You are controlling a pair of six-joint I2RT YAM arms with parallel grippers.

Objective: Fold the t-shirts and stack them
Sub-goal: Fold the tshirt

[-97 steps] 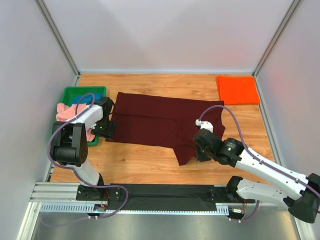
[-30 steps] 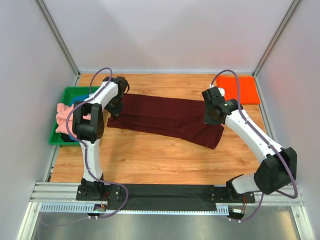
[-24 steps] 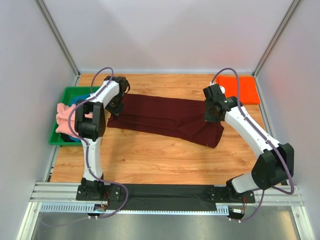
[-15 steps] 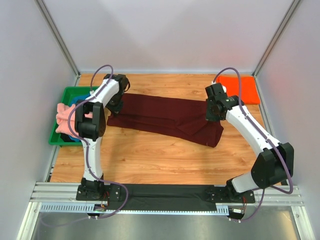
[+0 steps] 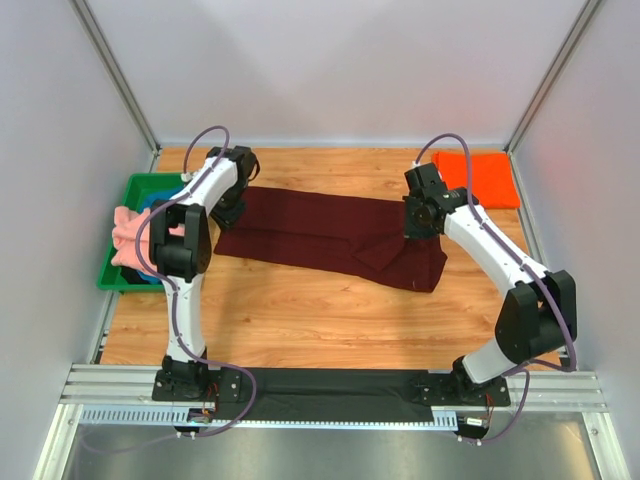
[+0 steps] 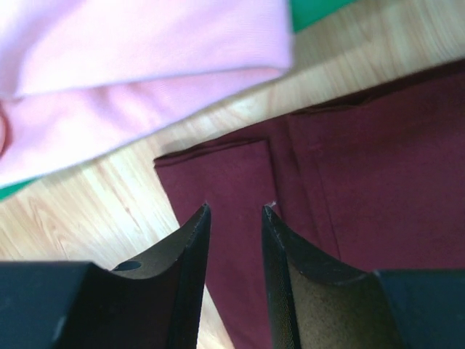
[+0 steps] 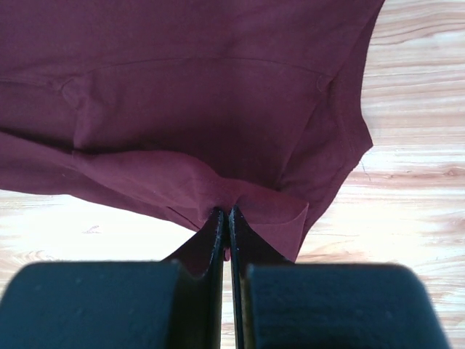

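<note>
A slanting crease runs over the maroon t-shirt's flap toward my right gripper. Next, I move my left gripper lower and pinch the flap's loose inner edge (image 6: 271, 173).
The large dark maroon t-shirt (image 5: 320, 230) lies folded lengthwise across the middle of the wooden table. My right gripper (image 5: 417, 228) is shut on a pinched fold of the maroon t-shirt (image 7: 182, 123) at its right end and holds that edge lifted. My left gripper (image 5: 229, 208) is open just above the shirt's left end (image 6: 349, 160), its fingers (image 6: 190, 240) astride the folded corner with nothing in them. The folded bright orange t-shirt (image 5: 475, 178) lies at the back right. The salmon-pink t-shirt (image 5: 128, 232) hangs over the tray; it also fills the top of the left wrist view (image 6: 131, 65). A bit of blue cloth (image 5: 150, 200) shows in the tray.
A green plastic tray (image 5: 165, 183) stands at the left edge of the table. White walls with metal posts close in the back and both sides. The arms' mounting rail (image 5: 330, 390) runs along the near edge.
Both arms have carried the shirt's near edge to the back, folding it lengthwise. In the last second the right gripper has shifted slightly back and left with the cloth; the left gripper has let go.
</note>
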